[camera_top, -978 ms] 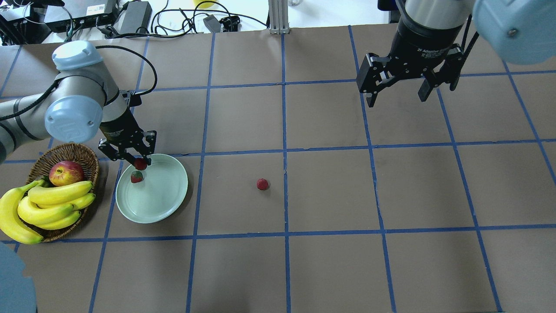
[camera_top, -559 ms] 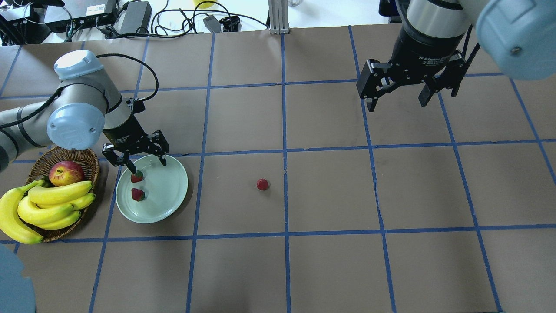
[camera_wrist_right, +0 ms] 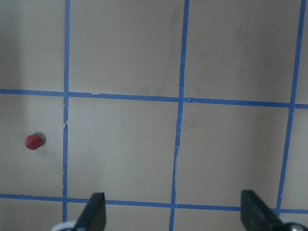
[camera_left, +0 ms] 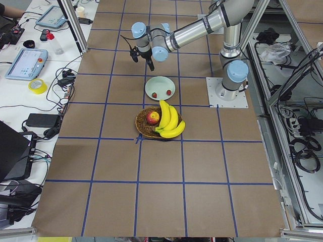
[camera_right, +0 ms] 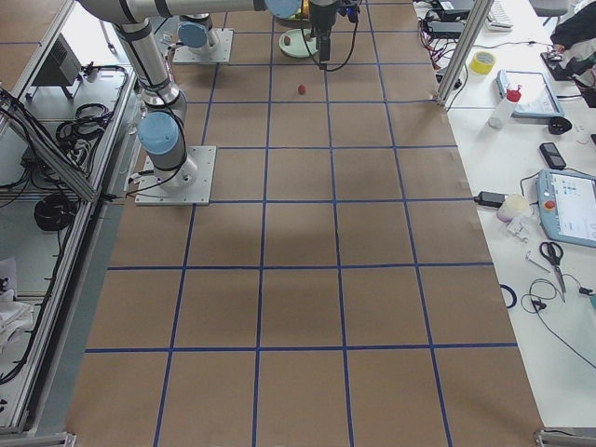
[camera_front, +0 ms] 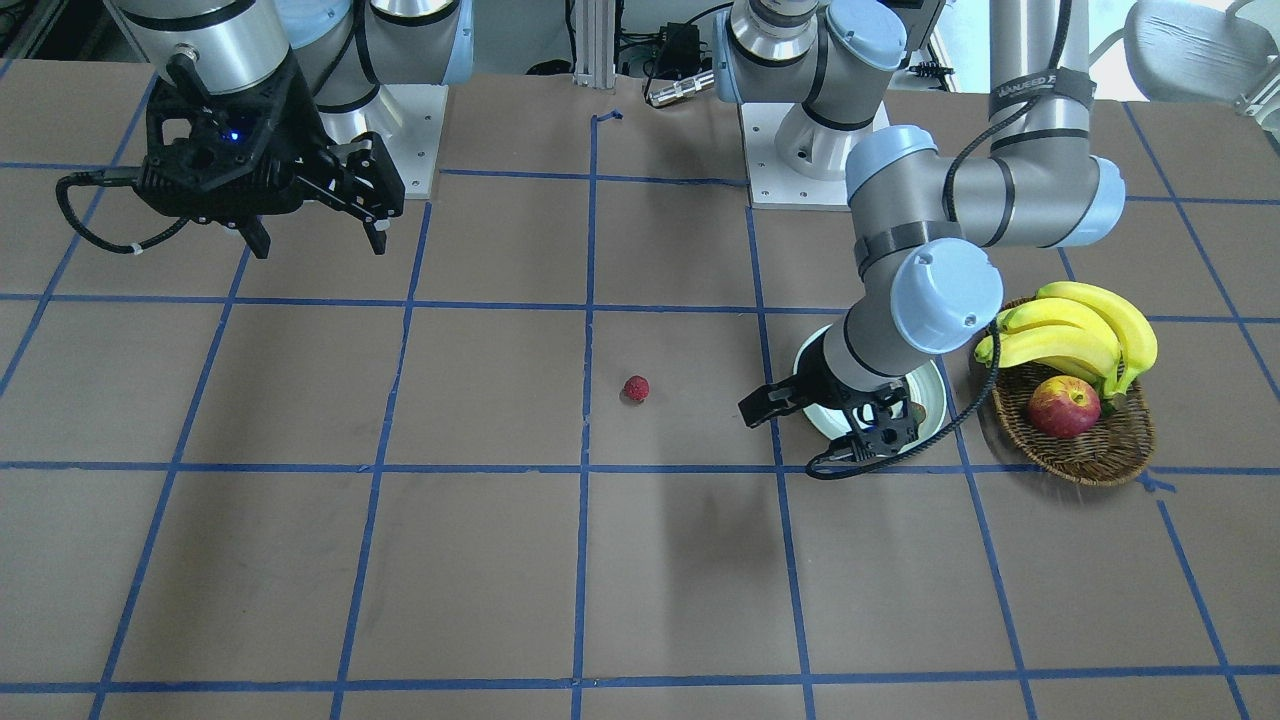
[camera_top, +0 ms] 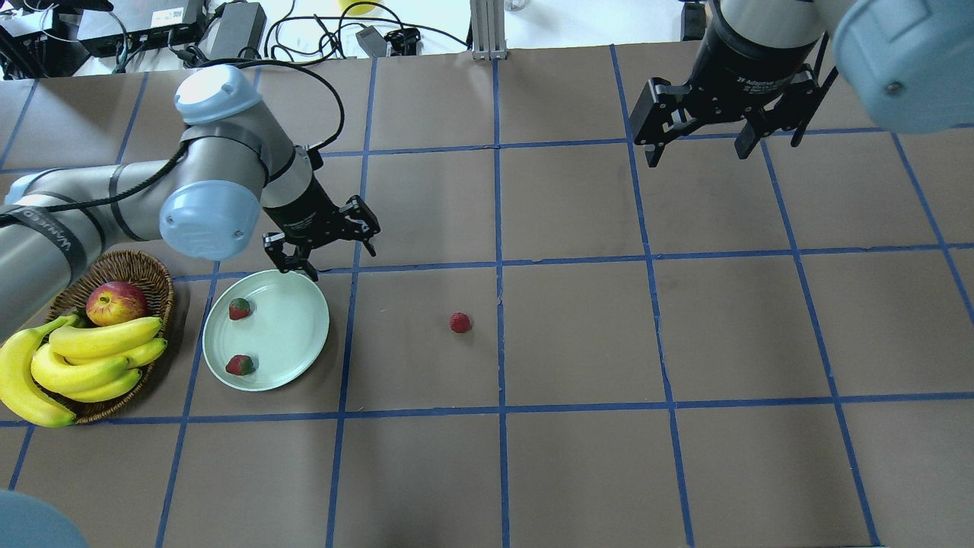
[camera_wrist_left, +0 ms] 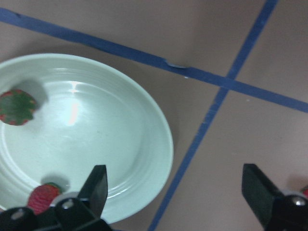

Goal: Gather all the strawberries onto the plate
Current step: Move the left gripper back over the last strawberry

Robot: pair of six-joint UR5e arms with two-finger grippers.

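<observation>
The strawberry lying alone on the brown table still has to join the plate, so next my left gripper should move away from the plate and over the strawberry (camera_front: 636,389) (camera_wrist_left: 305,191).
Two strawberries (camera_top: 239,308) (camera_top: 240,364) lie in the pale green plate (camera_top: 285,335). They also show in the left wrist view (camera_wrist_left: 17,107) (camera_wrist_left: 42,197). A third strawberry (camera_top: 459,322) lies alone on the brown table, right of the plate; it also shows in the front view (camera_front: 636,388) and the right wrist view (camera_wrist_right: 33,142). My left gripper (camera_top: 329,257) is open and empty, just beyond the plate's far right rim. My right gripper (camera_top: 696,152) is open and empty, high over the far right of the table.
A brown wicker basket (camera_top: 125,265) with a bunch of bananas (camera_top: 91,358) and a red-yellow apple (camera_top: 116,302) stands left of the plate. Blue tape lines grid the table. Cables and boxes lie beyond the far edge.
My left gripper opened and let its strawberry drop into the plate, where it rolled to the near side. The gripper then moved right, off the plate. My right gripper shifted slightly farther away.
</observation>
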